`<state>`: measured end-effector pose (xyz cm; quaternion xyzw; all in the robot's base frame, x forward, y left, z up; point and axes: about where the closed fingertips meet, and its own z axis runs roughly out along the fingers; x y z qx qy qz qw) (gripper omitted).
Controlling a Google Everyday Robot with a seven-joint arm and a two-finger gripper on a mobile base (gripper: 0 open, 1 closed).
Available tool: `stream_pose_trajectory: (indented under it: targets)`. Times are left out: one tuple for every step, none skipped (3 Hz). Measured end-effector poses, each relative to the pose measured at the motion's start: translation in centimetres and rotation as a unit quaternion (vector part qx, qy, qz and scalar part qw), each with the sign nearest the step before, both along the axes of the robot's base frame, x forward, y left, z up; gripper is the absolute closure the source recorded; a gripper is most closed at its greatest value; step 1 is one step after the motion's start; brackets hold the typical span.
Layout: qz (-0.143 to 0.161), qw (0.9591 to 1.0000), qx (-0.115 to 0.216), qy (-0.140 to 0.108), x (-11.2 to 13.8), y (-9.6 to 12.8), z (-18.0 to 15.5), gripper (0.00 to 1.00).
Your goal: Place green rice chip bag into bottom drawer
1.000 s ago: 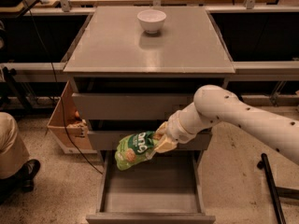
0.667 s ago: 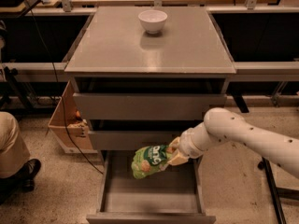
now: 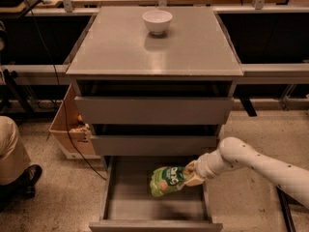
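Observation:
The green rice chip bag will drop onto the bottom drawer's grey bottom (image 3: 167,195), toward the white arm's side.
The green rice chip bag (image 3: 166,180) is a light-green pouch hanging over the right half of the open bottom drawer (image 3: 130,209), just above its grey floor. My gripper (image 3: 191,174) is shut on the bag's right end, at the drawer's right wall. The white arm reaches in from the right. The two upper drawers are pushed in.
A white bowl (image 3: 157,21) stands on the cabinet top (image 3: 116,47) at the back. A cardboard box (image 3: 70,129) sits on the floor left of the cabinet. A person's leg and shoe (image 3: 17,170) are at the far left. Workbenches run behind.
The gripper and bag have moved down and to the right, from in front of the middle drawer into the open bottom drawer. The camera view has stayed the same.

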<state>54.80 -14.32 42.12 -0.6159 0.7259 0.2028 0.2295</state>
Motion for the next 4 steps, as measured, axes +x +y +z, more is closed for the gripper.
stream_pose_trajectory:
  targets:
    - [-0.018,0.9992,0.014,0.032,-0.5,-1.7,-7.7,1.00]
    - [-0.018,0.9992,0.014,0.032,-0.5,-1.7,-7.7,1.00]
    - [-0.034,0.9979,0.035,0.042,-0.5,-1.5,-10.1,1.00]
    - [-0.067,0.9947,0.058,0.051,0.3,-1.5,-15.4,1.00]
